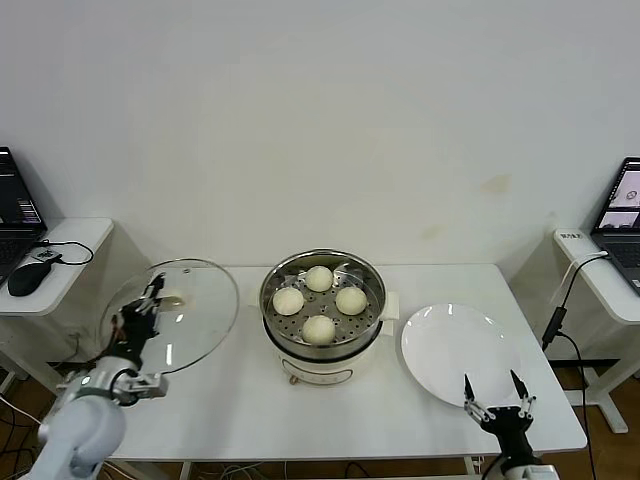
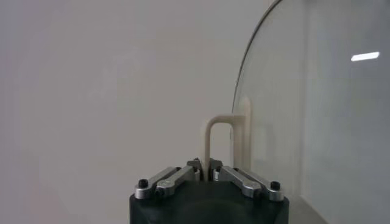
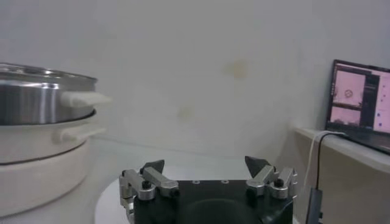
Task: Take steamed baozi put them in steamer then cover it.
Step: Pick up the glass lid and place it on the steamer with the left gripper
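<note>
Next, my left gripper lets go of the clear glass cover on the steel steamer's rim, centred over the cream-white baozi point(image 1: 322, 298).
Four cream-white baozi point(image 1: 319, 303) lie on the perforated tray inside the steel steamer point(image 1: 322, 345), which stands uncovered at the table's middle. My left gripper point(image 1: 150, 297) is shut on the cream handle point(image 2: 209, 137) of the clear glass cover point(image 1: 180, 318) and holds it tilted above the table's left end, to the left of the steamer. The cover's glass point(image 2: 317, 103) also shows in the left wrist view. My right gripper point(image 1: 497, 392) is open and empty near the table's front right edge. Its wrist view shows the steamer point(image 3: 42, 115) off to one side.
A flat white plate point(image 1: 460, 353) lies right of the steamer, just behind my right gripper. Side desks with laptops stand at far left point(image 1: 15, 215) and far right point(image 1: 625, 215), with a mouse point(image 1: 28, 280) and cables.
</note>
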Controlling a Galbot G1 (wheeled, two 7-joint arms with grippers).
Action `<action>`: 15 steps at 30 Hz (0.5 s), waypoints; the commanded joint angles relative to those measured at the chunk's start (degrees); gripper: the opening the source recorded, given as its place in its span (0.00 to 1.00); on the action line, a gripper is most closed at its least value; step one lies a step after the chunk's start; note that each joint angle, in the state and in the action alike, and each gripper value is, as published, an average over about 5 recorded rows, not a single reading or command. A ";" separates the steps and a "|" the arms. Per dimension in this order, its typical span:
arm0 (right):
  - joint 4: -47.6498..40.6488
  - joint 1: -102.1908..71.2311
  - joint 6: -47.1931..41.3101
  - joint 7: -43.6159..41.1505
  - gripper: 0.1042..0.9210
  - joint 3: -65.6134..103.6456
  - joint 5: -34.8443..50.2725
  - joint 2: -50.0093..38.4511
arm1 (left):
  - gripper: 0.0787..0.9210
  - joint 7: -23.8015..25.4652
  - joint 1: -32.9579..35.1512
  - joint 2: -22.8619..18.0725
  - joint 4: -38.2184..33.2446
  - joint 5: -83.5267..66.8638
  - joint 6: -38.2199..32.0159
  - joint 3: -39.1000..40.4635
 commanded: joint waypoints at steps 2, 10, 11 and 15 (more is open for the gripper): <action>-1.93 1.08 1.76 1.11 0.88 -0.95 -9.09 2.68 | 0.08 6.83 -16.97 -1.45 -3.22 4.36 11.65 23.71; -4.97 1.98 4.01 2.45 0.88 -2.50 -14.11 4.31 | 0.08 12.93 -26.10 -8.26 0.70 11.72 16.96 31.19; -5.09 2.02 4.06 2.52 0.88 -2.66 -14.27 4.40 | 0.08 13.50 -26.88 -8.89 1.14 12.33 17.44 32.01; -5.42 2.15 4.23 2.69 0.88 -3.01 -14.95 4.68 | 0.08 15.64 -28.95 -11.73 2.80 14.91 18.89 34.84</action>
